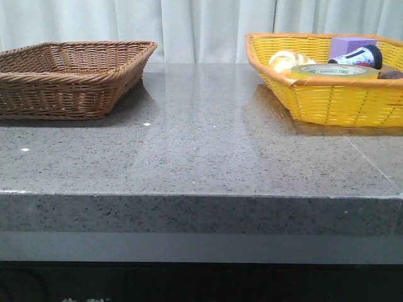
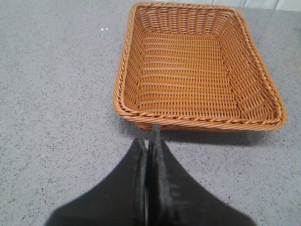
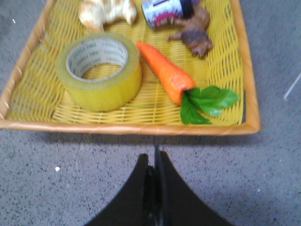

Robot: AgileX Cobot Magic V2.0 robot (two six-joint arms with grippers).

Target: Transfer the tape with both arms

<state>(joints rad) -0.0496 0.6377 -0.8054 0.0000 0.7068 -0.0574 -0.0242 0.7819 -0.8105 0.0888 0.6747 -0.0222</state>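
Observation:
The robot's right gripper should next reach the yellow tape and grab the tape's side (image 1: pixel 370 72) (image 3: pixel 133 64) beside the orange toy carrot, with one finger inside the tape's core.
The tape (image 3: pixel 99 70), a wide yellow roll with a white core and green lettering, lies flat in the yellow basket (image 3: pixel 141 127) beside an orange toy carrot (image 3: pixel 164 73). It also shows in the front view (image 1: pixel 335 71). My right gripper (image 3: pixel 154 157) is shut and empty over the grey table, just outside the yellow basket's near rim. My left gripper (image 2: pixel 149 141) is shut and empty, just outside the near rim of the empty brown basket (image 2: pixel 197 123). Neither gripper shows in the front view.
The brown basket (image 1: pixel 69 75) stands at the table's back left, the yellow basket (image 1: pixel 352 104) at the back right. In the yellow basket are also a bread toy (image 3: pixel 106 12), a dark bottle (image 3: pixel 167 10), a brown animal figure (image 3: pixel 195 37) and a purple block (image 1: pixel 351 45).

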